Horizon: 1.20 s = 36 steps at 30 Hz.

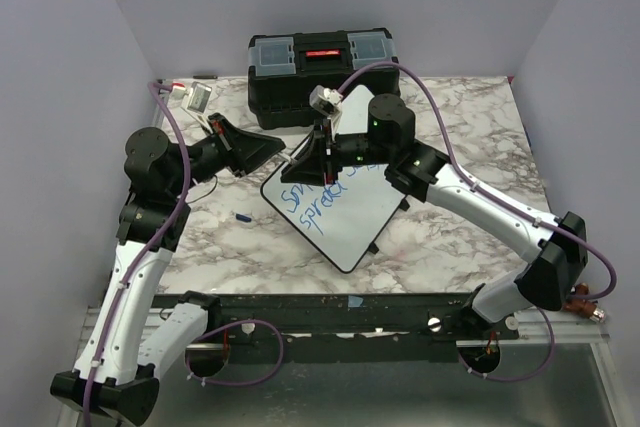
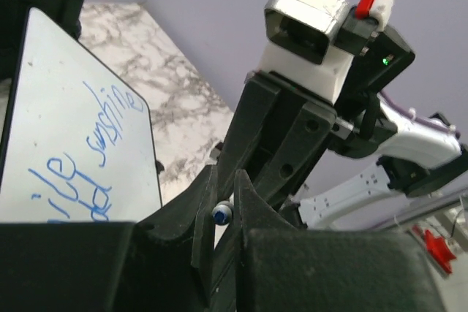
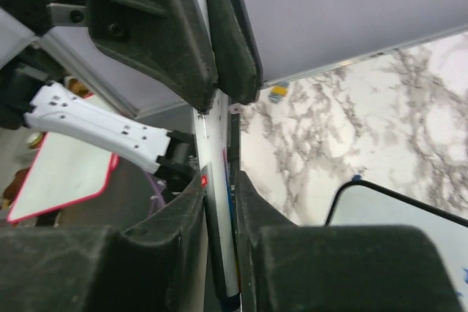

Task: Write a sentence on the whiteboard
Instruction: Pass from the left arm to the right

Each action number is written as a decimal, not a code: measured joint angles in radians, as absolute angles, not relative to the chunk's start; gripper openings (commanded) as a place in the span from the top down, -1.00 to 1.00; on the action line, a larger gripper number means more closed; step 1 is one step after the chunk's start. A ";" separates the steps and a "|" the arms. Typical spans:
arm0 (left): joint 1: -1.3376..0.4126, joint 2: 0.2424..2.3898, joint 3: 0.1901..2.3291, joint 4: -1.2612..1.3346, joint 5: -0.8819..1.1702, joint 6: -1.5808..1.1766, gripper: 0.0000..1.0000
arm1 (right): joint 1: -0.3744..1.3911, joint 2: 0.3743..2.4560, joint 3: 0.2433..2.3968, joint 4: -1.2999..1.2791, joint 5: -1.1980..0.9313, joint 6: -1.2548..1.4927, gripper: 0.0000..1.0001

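Observation:
My left gripper's fingers are closed around the tip of the marker. I should open them and take the marker body's middle (image 3: 212,140) with that gripper, so that the tip is left clear for the cap.
The whiteboard (image 1: 345,222) lies tilted on the marble table, and the sentence (image 1: 318,192) is on it in blue, in two slanted lines. The left wrist view also has the whiteboard (image 2: 66,93) and the sentence (image 2: 91,155). Both grippers meet above the board's left corner. My left gripper (image 1: 290,155) is shut on the blue end of a white marker (image 2: 221,214). My right gripper (image 3: 219,199) is shut on the marker's white barrel (image 3: 212,144). The left gripper's fingers (image 3: 175,42) hold the same barrel further up. A corner of the whiteboard (image 3: 398,224) shows at the lower right.
A black toolbox (image 1: 322,72) stands behind the board at the back of the table. A small blue cap (image 1: 241,216) lies on the marble to the left of the board. Purple walls close in the table on three sides.

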<state>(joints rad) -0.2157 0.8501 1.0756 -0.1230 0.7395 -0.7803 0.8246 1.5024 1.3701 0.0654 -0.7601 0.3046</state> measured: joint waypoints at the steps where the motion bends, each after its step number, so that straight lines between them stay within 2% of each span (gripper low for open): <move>1: -0.216 0.851 1.077 -0.129 0.741 -0.773 1.00 | 0.825 1.502 1.373 0.061 -0.766 0.301 0.90; 2: -0.216 0.852 1.079 -0.133 0.746 -0.774 0.98 | 0.825 1.502 1.374 0.060 -0.783 0.294 0.98; 4: -0.210 0.855 1.083 -0.141 0.754 -0.782 0.54 | 0.825 1.502 1.374 0.059 -0.798 0.281 0.99; 5: -0.211 0.855 1.083 -0.141 0.755 -0.782 0.13 | 0.825 1.503 1.374 0.059 -0.807 0.279 0.99; 6: -0.211 0.855 1.083 -0.141 0.756 -0.784 -0.12 | 0.825 1.503 1.374 0.060 -0.810 0.279 0.99; 7: -0.211 0.855 1.081 -0.135 0.756 -0.789 -0.27 | 0.825 1.504 1.374 0.066 -0.812 0.286 0.98; 9: -0.211 0.849 1.064 -0.100 0.756 -0.788 -0.38 | 0.825 1.505 1.374 0.086 -0.812 0.310 0.99; 15: -0.211 0.813 0.959 0.011 0.752 -0.828 -0.37 | 0.825 1.506 1.370 0.198 -0.780 0.436 0.99; 27: -0.265 0.757 0.792 0.337 0.666 -0.971 0.03 | 0.825 1.512 1.336 0.374 -0.722 0.619 0.99; 30: -0.283 0.748 0.767 0.384 0.643 -0.986 0.08 | 0.825 1.519 1.332 0.396 -0.722 0.638 0.99; 34: -0.285 0.719 0.728 0.440 0.588 -1.000 0.26 | 0.824 1.523 1.322 0.419 -0.722 0.656 0.99; 36: -0.285 0.713 0.723 0.457 0.564 -1.007 0.27 | 0.825 1.524 1.319 0.429 -0.723 0.663 0.99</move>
<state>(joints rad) -0.2848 0.7132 0.7227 0.4568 0.5644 -1.0069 0.8246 1.5242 1.3186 0.4290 -0.7231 0.6628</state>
